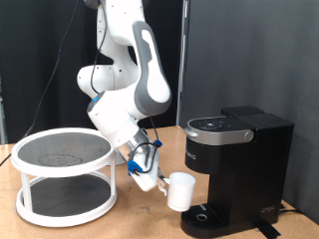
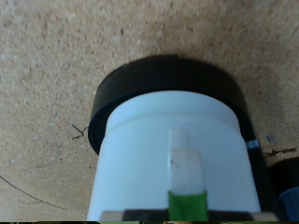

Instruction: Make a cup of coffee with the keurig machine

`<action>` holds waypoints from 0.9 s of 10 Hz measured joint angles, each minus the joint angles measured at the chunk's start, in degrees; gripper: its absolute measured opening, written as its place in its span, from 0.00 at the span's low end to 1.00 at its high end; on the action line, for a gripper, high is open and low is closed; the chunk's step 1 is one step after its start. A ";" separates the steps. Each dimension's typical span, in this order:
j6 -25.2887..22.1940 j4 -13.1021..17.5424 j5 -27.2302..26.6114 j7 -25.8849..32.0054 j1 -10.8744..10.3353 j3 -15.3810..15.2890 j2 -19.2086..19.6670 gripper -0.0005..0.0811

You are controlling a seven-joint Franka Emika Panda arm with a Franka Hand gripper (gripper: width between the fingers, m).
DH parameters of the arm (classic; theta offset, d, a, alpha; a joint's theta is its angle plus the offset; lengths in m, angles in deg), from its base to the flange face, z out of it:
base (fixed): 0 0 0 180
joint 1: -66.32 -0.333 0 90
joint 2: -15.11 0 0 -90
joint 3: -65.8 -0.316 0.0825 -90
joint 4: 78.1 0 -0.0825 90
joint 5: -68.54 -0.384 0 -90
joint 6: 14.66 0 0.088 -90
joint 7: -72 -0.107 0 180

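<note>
Next, I set the white cup on the round drip tray of the black keurig machine (image 1: 198,220) with my gripper.
The white cup (image 1: 180,191) hangs just above the round drip tray (image 1: 204,216) of the black keurig machine (image 1: 239,164), on the side towards the exterior view's left, and is slightly tilted. My gripper (image 1: 152,180) is shut on the cup's handle from that side. In the wrist view the cup (image 2: 140,163) fills the lower half, with its handle (image 2: 183,154) running down to a part wrapped in green tape (image 2: 187,203). The black drip tray (image 2: 140,79) shows behind it. The machine's lid is down.
A white two-tier round rack (image 1: 65,177) with dark mesh shelves stands at the exterior view's left on the wooden table (image 1: 130,221). A black curtain hangs behind. Cables loop by the wrist (image 1: 150,149).
</note>
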 joint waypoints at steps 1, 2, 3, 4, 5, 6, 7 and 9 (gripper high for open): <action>0.56 0.60 -1.19 0.39 -0.21 -0.82 0.78 0.01; 1.20 1.15 -1.96 0.47 -0.39 -1.62 1.59 0.01; 1.83 1.66 -2.53 0.48 -0.59 -2.26 2.46 0.01; 2.44 2.11 -3.12 0.51 -0.75 -2.81 3.27 0.01; 3.00 2.58 -3.65 0.60 -0.82 -3.32 4.12 0.01; 3.59 3.01 -4.74 1.30 -0.91 -3.82 4.84 0.01; 3.96 3.37 -5.91 2.44 -0.93 -4.27 5.58 0.01; 4.27 3.91 -8.10 4.55 -0.93 -4.87 6.54 0.01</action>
